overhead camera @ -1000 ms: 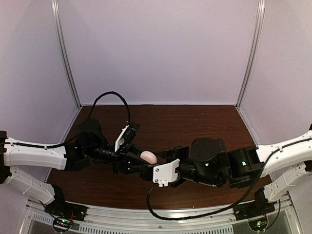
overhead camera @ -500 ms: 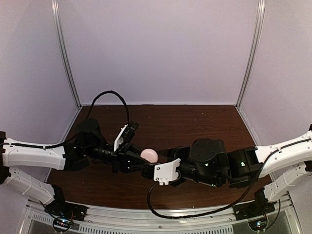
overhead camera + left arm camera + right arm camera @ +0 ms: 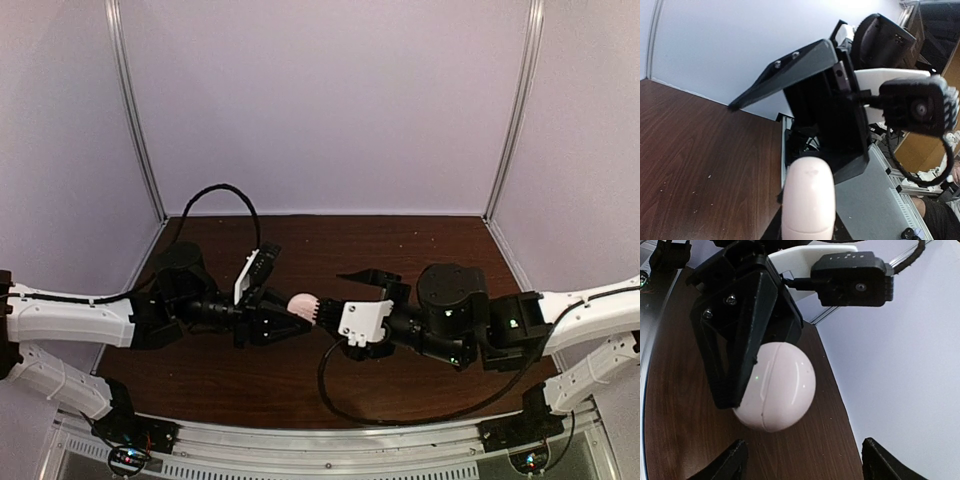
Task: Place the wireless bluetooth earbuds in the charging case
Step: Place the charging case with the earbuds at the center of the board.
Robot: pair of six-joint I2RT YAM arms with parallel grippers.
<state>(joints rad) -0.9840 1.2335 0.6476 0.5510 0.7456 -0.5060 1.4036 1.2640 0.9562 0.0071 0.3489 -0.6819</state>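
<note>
My left gripper will let go of the charging case on the bare brown table (image 3: 308,268), between my grippers and the back wall.
My left gripper (image 3: 292,314) is shut on the charging case (image 3: 302,305), a round pale pink-white shell held above the table's middle. Its lid seam looks closed in the right wrist view, where the black left fingers (image 3: 735,340) clamp the charging case (image 3: 777,387) from the left side. The case (image 3: 807,200) fills the bottom of the left wrist view. My right gripper (image 3: 336,310) stands open just right of the case, and its fingertips (image 3: 735,462) are spread wide below the shell without touching it. The earbuds are out of view.
The brown wooden table (image 3: 420,250) is enclosed by pale walls with metal corner posts (image 3: 135,110). A black cable (image 3: 225,195) loops behind the left arm, and another cable (image 3: 400,415) hangs under the right arm near the front rail.
My right gripper has opened and drawn back to the right, off the case. The left gripper has stayed shut on the case, which now sits slightly higher.
</note>
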